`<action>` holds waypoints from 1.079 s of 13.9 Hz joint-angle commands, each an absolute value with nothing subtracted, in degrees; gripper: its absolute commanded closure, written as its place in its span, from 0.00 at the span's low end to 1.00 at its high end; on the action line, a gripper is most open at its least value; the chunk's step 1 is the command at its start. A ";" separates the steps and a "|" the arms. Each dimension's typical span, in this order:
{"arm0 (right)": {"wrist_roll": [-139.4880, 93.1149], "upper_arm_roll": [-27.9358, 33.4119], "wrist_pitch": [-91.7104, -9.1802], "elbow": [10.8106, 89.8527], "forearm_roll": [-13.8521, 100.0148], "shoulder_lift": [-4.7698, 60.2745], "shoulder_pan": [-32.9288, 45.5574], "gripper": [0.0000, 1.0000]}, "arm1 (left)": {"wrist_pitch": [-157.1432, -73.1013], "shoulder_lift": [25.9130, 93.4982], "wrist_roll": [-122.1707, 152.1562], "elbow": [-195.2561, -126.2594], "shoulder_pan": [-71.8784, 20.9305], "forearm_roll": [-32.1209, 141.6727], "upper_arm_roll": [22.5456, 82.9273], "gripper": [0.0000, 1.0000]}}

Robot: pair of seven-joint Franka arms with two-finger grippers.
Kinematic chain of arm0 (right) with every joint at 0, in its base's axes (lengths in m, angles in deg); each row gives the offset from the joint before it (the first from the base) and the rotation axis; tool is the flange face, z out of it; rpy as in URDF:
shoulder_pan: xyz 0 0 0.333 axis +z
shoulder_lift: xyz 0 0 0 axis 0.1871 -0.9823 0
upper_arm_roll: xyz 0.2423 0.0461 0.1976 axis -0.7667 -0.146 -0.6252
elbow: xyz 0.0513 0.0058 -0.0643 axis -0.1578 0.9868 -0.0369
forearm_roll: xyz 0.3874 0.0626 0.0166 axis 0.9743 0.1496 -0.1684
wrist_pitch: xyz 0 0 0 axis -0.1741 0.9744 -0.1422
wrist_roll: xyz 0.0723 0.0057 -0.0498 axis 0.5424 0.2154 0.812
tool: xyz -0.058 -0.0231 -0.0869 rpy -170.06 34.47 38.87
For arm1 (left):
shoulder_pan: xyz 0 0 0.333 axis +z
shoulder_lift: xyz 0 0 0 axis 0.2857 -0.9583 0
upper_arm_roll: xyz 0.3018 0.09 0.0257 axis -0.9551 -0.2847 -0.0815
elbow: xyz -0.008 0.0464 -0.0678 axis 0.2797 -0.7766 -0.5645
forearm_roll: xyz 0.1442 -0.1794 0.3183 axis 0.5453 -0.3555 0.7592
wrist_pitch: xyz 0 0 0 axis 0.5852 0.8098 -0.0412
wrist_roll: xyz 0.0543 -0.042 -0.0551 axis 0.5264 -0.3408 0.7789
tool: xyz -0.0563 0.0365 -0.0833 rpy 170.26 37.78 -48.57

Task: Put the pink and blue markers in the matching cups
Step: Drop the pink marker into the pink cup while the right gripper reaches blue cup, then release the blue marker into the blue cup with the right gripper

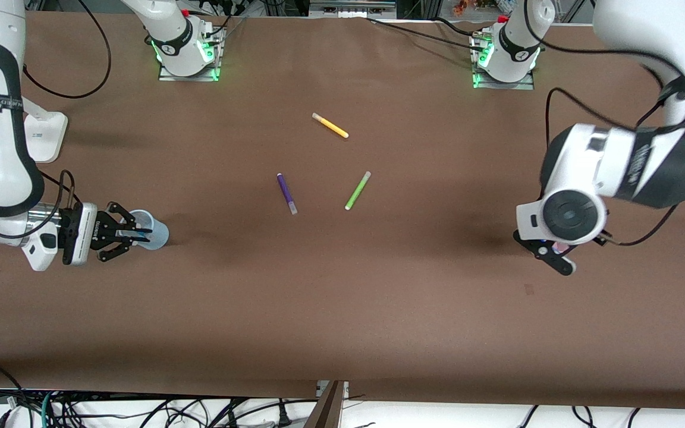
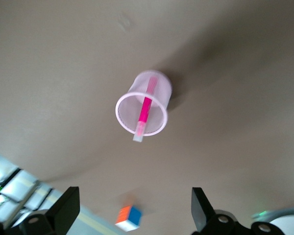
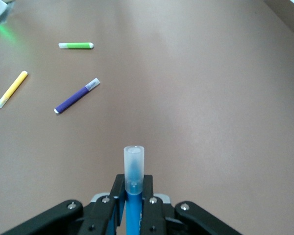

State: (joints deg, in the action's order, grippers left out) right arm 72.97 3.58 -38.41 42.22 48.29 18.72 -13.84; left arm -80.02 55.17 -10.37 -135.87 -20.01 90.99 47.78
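Observation:
The blue marker, now held at the cup's rim, will drop from my right gripper inside the pale blue cup (image 1: 146, 229) just below its fingers.
The pink marker (image 2: 145, 109) stands tilted in the pale pink cup (image 2: 159, 87), its pale cap sticking out over the rim. My left gripper (image 2: 134, 214) is open and empty above that cup. In the front view this gripper (image 1: 556, 257) hangs near the left arm's end of the table and hides the cup except for a pink sliver (image 1: 561, 245). My right gripper (image 3: 134, 188) is shut on the blue marker (image 3: 134, 169), greyish cap pointing away from the hand. In the front view it (image 1: 131, 233) holds the marker at the rim of the pale blue cup (image 1: 155, 232).
A purple marker (image 1: 286, 193), a green marker (image 1: 357, 190) and a yellow marker (image 1: 330, 125) lie in the middle of the table; all three show in the right wrist view (image 3: 77, 96). A small colour cube (image 2: 129, 218) shows just inside the table edge.

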 commanded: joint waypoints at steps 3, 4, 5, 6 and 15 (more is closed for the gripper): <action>79.26 2.74 -34.85 42.19 50.62 17.82 -17.02 1.00 | -79.96 61.85 2.46 -134.70 -18.63 76.72 47.16 0.00; 80.75 2.74 -34.58 42.19 50.71 17.47 -17.55 1.00 | -80.48 63.86 4.48 -135.57 -16.97 73.73 47.16 0.00; 81.90 2.74 -34.15 42.19 50.71 17.12 -18.07 1.00 | -80.49 65.97 5.89 -136.71 -15.65 71.09 47.42 0.00; 82.52 2.74 -34.05 42.28 50.71 16.85 -18.43 1.00 | -80.75 68.08 6.86 -137.59 -14.76 68.63 47.42 0.00; 83.33 2.74 -32.21 41.49 53.26 15.79 -19.57 0.00 | -93.31 83.99 7.40 -154.89 -16.78 62.62 39.60 0.00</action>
